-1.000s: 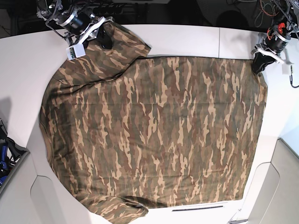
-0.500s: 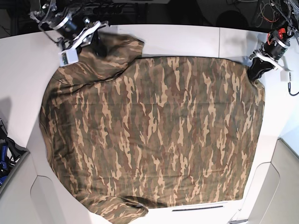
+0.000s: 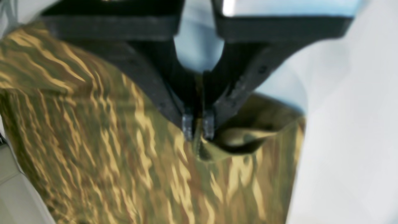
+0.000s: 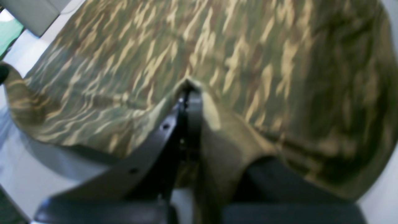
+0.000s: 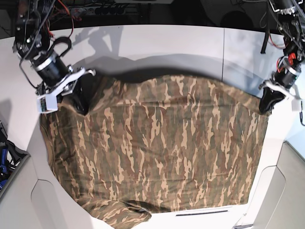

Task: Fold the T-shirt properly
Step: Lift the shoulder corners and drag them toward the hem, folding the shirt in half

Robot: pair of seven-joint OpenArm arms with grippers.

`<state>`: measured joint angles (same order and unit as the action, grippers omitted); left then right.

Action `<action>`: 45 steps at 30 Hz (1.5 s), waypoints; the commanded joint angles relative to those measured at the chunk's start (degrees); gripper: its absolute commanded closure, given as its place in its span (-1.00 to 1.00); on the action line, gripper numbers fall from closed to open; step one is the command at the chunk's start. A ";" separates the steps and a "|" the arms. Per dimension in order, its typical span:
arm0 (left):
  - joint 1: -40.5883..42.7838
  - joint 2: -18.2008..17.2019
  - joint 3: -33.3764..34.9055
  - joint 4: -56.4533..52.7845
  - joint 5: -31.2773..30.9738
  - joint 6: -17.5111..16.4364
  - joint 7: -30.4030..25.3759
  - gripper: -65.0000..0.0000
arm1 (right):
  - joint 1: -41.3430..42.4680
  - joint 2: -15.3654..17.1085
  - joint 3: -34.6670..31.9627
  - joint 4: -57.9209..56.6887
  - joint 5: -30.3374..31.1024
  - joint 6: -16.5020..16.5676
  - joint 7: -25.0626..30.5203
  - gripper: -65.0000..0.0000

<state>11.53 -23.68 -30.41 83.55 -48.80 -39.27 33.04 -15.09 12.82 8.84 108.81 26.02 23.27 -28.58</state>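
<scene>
The T-shirt's lifted near edge will go down on its flat body [image 5: 84, 145], well in front of where the fingers of my right gripper are now.
The camouflage T-shirt [image 5: 162, 152] lies spread over the white table [image 5: 157, 43]. Its far edge is lifted and casts a shadow on the table. My right gripper [image 5: 80, 100], at the base view's left, is shut on the shirt's far left corner. In the right wrist view its tips [image 4: 188, 93] pinch a raised fold of the cloth [image 4: 233, 46]. My left gripper [image 5: 265, 104], at the base view's right, is shut on the far right corner. In the left wrist view its tips [image 3: 198, 128] clamp a bunched edge of the shirt [image 3: 124, 161]. A sleeve [image 5: 119, 214] hangs near the front edge.
The table has a seam at the right [image 5: 224, 47]. Grey panels stand at the front left [image 5: 19, 200] and front right [image 5: 286, 191]. A blue object [image 5: 4, 160] lies at the left edge. Cables [image 5: 95, 8] run along the back.
Both grippers have moved from the table's far edge toward the front, carrying the shirt's far corners with them. The far sleeve and top edge now are held up in the air.
</scene>
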 commanded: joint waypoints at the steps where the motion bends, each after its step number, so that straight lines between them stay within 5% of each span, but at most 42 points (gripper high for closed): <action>1: -1.44 -1.07 -0.42 0.83 -0.59 -0.73 -1.53 1.00 | 2.12 0.35 0.31 0.33 0.46 0.11 1.75 1.00; 8: -6.93 -1.07 -0.35 0.81 3.19 -0.73 -2.32 1.00 | 11.37 0.35 0.31 -7.58 -2.34 0.13 1.75 1.00; 18: -12.26 -1.05 7.41 -0.90 15.50 -0.73 -11.76 1.00 | 24.87 0.35 0.26 -23.80 -2.67 0.48 1.81 1.00; 22: -16.00 -1.03 10.71 -4.70 18.43 5.70 -12.70 1.00 | 30.01 0.33 0.24 -30.25 -2.64 4.26 2.01 1.00; 25: -18.67 -1.03 11.32 -8.20 20.68 6.08 -13.73 1.00 | 33.31 0.35 0.24 -34.71 -2.69 5.53 2.40 1.00; 39: -27.04 -1.11 11.32 -21.09 21.20 6.08 -15.50 0.99 | 43.15 0.35 -0.09 -46.77 -5.64 5.68 5.09 1.00; 45: -27.52 -1.05 11.32 -21.09 21.20 6.08 -14.99 0.68 | 43.93 0.35 -0.09 -50.49 -7.19 5.66 7.37 1.00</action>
<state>-14.83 -23.66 -18.81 61.54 -26.83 -33.06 19.29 27.00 12.53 8.58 57.54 18.33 28.95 -23.16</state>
